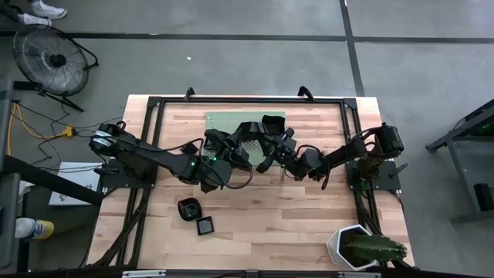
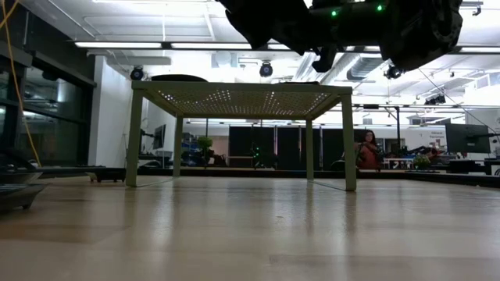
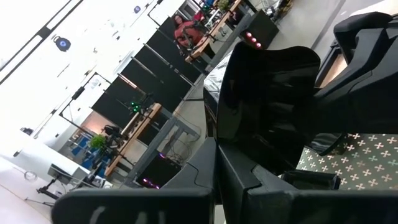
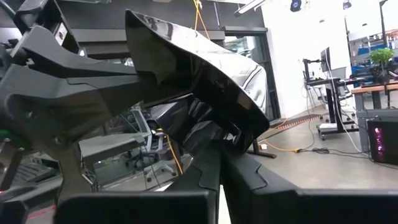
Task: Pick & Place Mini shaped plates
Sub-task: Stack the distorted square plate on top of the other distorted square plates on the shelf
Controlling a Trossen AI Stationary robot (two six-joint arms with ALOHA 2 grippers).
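Note:
I see the plate's lower corner beside my right gripper's fingers, so next I open that gripper and take that corner [image 4: 256, 129] while my left gripper keeps the plate still.
One mini shaped plate [image 3: 267, 106], glossy black with a raised rim, is held in the air between both arms, over the green perforated stand [image 1: 228, 120] at the table's far middle. In the high view this plate [image 1: 271, 123] sits where the arms meet. My left gripper [image 3: 216, 146] is shut on it from the left, my right gripper [image 4: 221, 152] from the right. Two more black plates [image 1: 188, 207] [image 1: 204, 225] rest on their bases on the wood near the front left. My left gripper pinches the plate's edge [image 3: 229, 134] between its two fingers, coming level from the table's left. The plate stands on edge beyond the fingers, clear of the stand. My right gripper pinches the plate's lower rim [image 4: 219, 135] between its two fingers, slanting up from the table's right. The plate [image 4: 186, 74] rises tilted above the fingers, and my left gripper's fingers [image 4: 134, 78] hold its other side.
A white hexagonal pot with a cactus [image 1: 359, 247] stands at the front right corner. The green stand shows on four legs [image 2: 238, 97] in the low view. A black frame [image 1: 351, 104] runs along the table's edges. Bare wood lies in the middle front.

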